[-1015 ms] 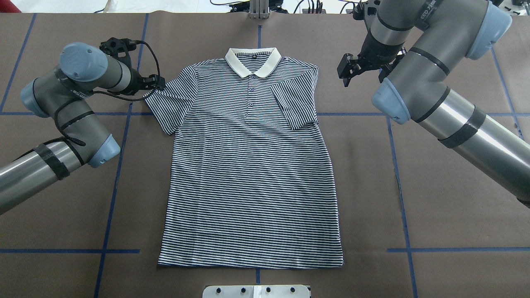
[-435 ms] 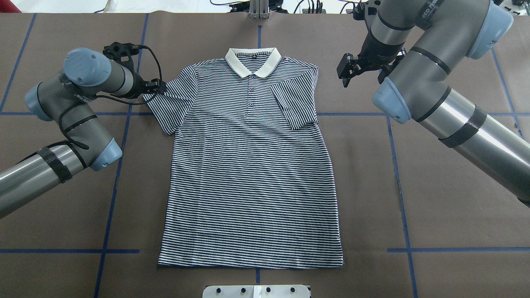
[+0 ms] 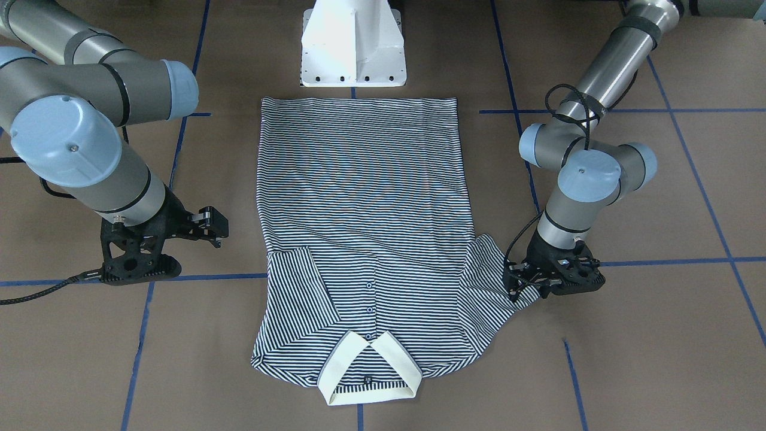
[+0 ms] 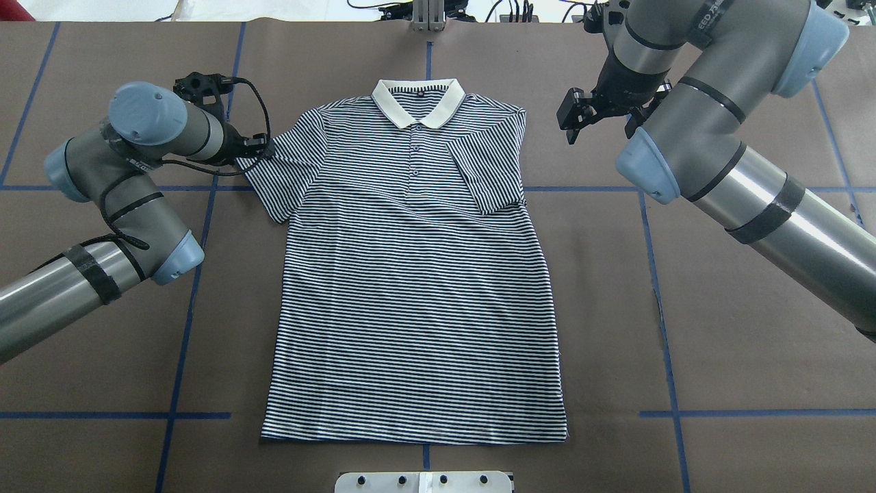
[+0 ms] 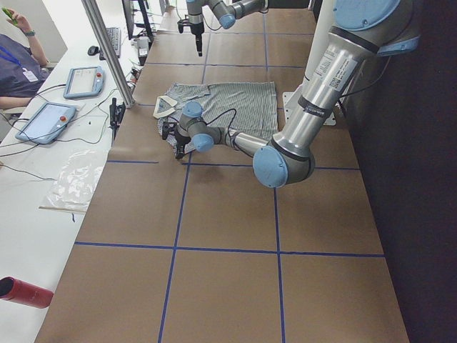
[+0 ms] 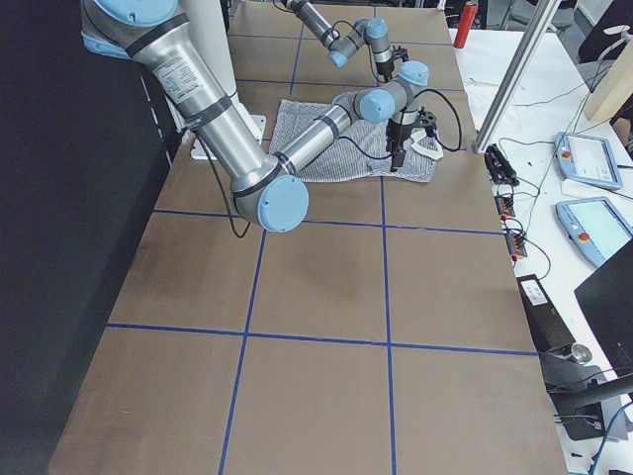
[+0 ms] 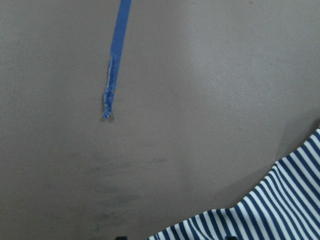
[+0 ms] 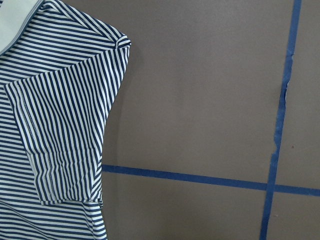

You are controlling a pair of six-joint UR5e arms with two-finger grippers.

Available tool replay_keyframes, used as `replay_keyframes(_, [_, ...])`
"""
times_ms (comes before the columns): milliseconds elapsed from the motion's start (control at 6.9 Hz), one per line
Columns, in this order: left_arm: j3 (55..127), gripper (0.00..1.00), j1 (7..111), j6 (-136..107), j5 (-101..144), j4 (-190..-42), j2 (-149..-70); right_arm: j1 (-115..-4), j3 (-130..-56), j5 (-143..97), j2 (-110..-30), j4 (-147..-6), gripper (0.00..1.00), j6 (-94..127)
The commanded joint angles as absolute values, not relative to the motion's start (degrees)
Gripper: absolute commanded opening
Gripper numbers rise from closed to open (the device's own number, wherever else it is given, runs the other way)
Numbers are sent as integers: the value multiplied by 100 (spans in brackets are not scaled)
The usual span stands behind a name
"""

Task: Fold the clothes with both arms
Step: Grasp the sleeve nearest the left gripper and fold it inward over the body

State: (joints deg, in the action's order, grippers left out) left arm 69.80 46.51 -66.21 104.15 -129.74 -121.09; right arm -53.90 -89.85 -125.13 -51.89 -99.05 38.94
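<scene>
Next, I release the spread-out sleeve's edge with my left gripper on the shirt's chest point(image 3: 407, 293) close beside the button row.
The striped polo shirt point(image 4: 417, 294) lies flat on the brown table, cream collar point(image 4: 417, 103) at the far side. One sleeve point(image 4: 486, 168) is folded in over the chest; it also shows in the right wrist view point(image 8: 65, 135). The other sleeve point(image 4: 280, 171) lies spread out. My left gripper point(image 4: 260, 146) is low at that sleeve's outer edge, its fingers point(image 3: 513, 286) apart and touching the cloth. My right gripper point(image 4: 569, 120) is open and empty, above bare table beside the shirt's folded side point(image 3: 216, 229).
The white pedestal base point(image 3: 353, 48) stands at the shirt's hem end. Blue tape lines point(image 4: 191, 287) cross the brown table cover. A metal post point(image 4: 428, 17) rises beyond the collar. Operator tablets point(image 5: 46, 121) lie on a side bench.
My left gripper has moved slightly down onto the spread sleeve's edge. The right arm has barely moved. The shirt lies as before.
</scene>
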Motion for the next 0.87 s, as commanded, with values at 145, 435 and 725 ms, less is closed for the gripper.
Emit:
replay_keyframes(145, [7048,0,4641,-6609,10441,-12955,-12120,-5388,-8982,-12507,-5194,-9905,100,3894])
replay_keyframes(435, [7581,0,4641,-6671,10459,-12336,-12111,-5379,-8982,-12507,-5203,-9905,100,3894])
replay_keyframes(725, [8417,0,4615,-7063,10468,-11019,-12329,-5379,-8982,-12498,-5203,-9897,100,3885])
